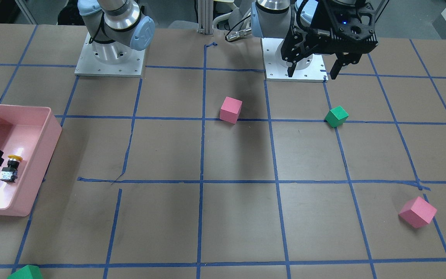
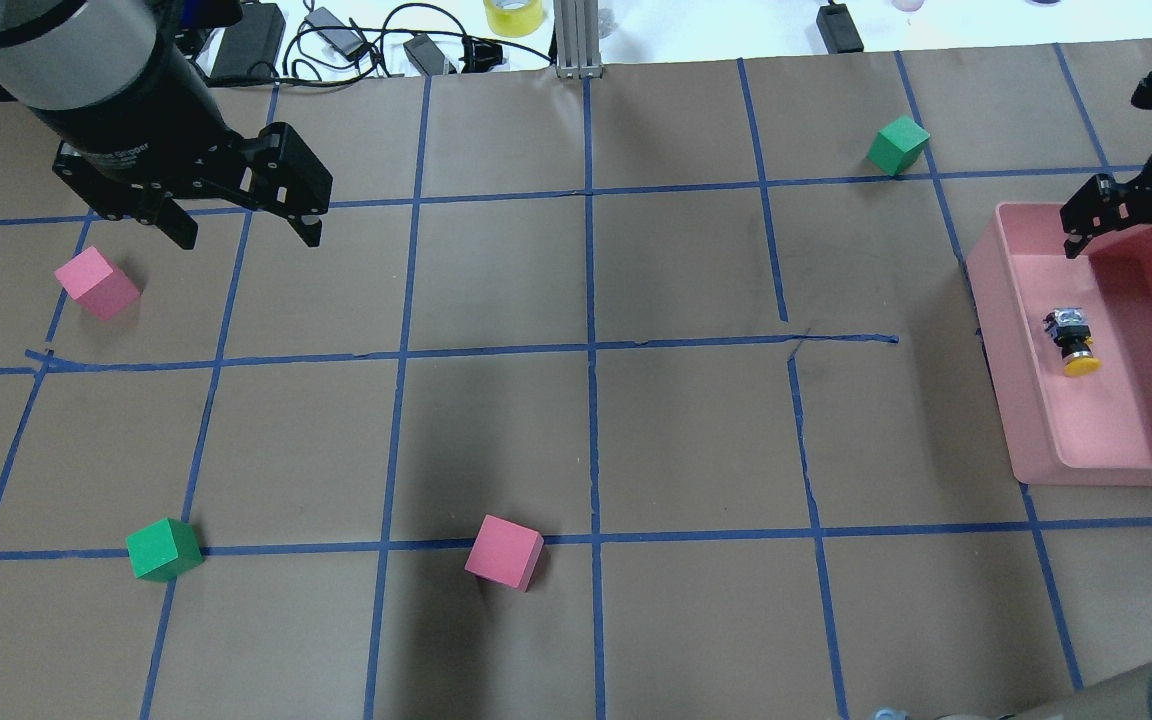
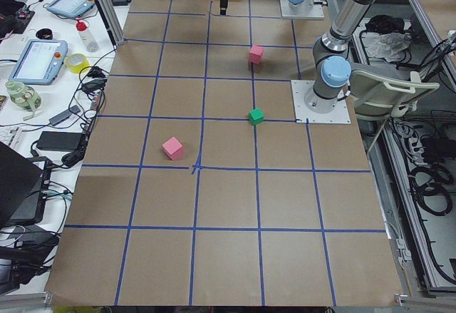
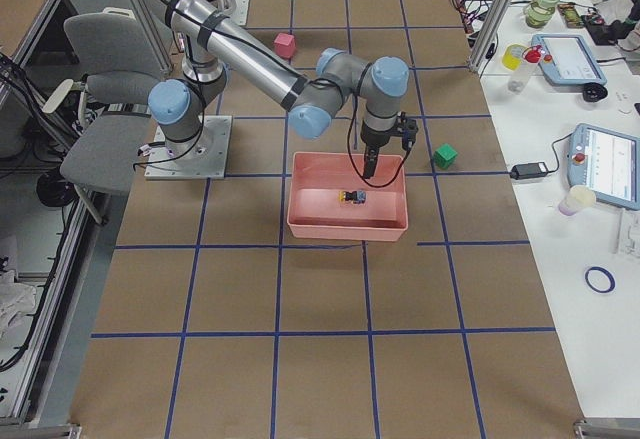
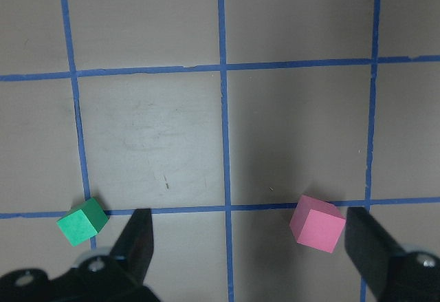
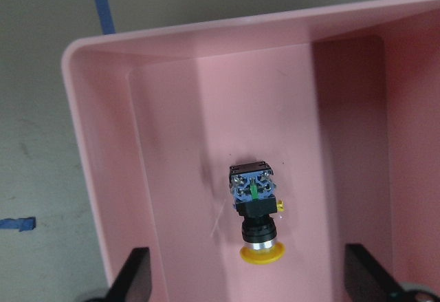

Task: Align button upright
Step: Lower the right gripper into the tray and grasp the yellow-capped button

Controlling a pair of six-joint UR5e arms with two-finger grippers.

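Observation:
I will close my right gripper on the base of the button (image 1: 8, 174) (image 6: 253, 188) in the pink bin, at the end opposite the button's yellow cap.
The button (image 2: 1071, 340) lies on its side on the floor of the pink bin (image 2: 1011, 400), its yellow cap toward the robot and its pale base away. It also shows in the front view (image 1: 10, 168) and in the right wrist view (image 6: 256, 216). My right gripper (image 2: 1124, 250) is open and empty, hovering above the bin's middle and clear of the button; its fingers (image 6: 134, 278) straddle the button from above. My left gripper (image 2: 248, 235) is open and empty, high over the table's near left.
Two pink cubes (image 2: 96, 283) (image 2: 504, 552) and two green cubes (image 2: 164, 549) (image 2: 898, 145) lie scattered on the brown, blue-taped table. The left wrist view shows a green cube (image 5: 82, 221) and a pink cube (image 5: 316, 224) below. Cables lie along the far edge.

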